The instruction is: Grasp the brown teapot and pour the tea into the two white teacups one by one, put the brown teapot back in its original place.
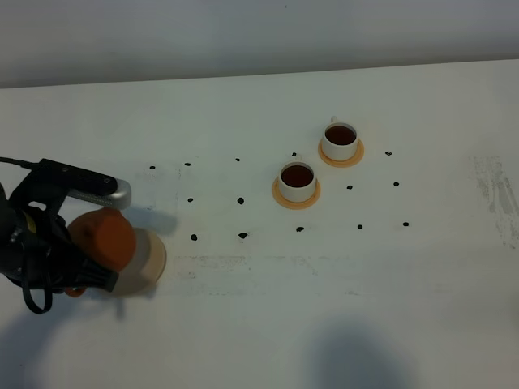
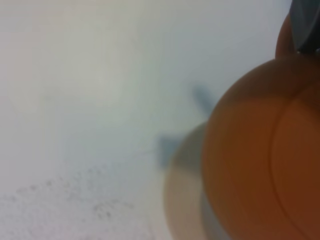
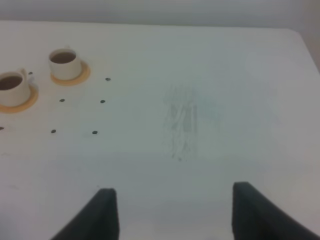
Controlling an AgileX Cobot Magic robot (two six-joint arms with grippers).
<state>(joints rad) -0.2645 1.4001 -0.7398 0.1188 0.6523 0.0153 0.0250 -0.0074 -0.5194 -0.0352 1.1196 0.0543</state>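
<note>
I should set the brown teapot down with my left gripper on the beige round coaster [image 1: 125, 260] [image 2: 255, 200] that is just beneath it.
The brown teapot [image 1: 102, 237] hangs at the table's left, just above and to the left of its beige round coaster [image 1: 151, 258], the original place. My left gripper [image 1: 84, 277] is shut on the brown teapot at its handle side. The right part of the left wrist view is filled by the teapot [image 2: 265, 155], with the coaster [image 2: 181, 195] under it and one dark finger [image 2: 306, 24] at the pot's edge. The two white teacups [image 1: 298, 180] [image 1: 340, 139] stand right of centre on orange-tan coasters, both holding dark tea [image 1: 298, 174]. My right gripper [image 3: 170, 215] is open over bare table, far from the cups [image 3: 11, 88] [image 3: 65, 63].
Small black dots [image 1: 242, 235] are scattered over the white table [image 1: 268, 316] between the teapot and the cups. A scuffed patch [image 1: 496, 194] marks the right side. The table's far edge meets a pale wall [image 1: 259, 32].
</note>
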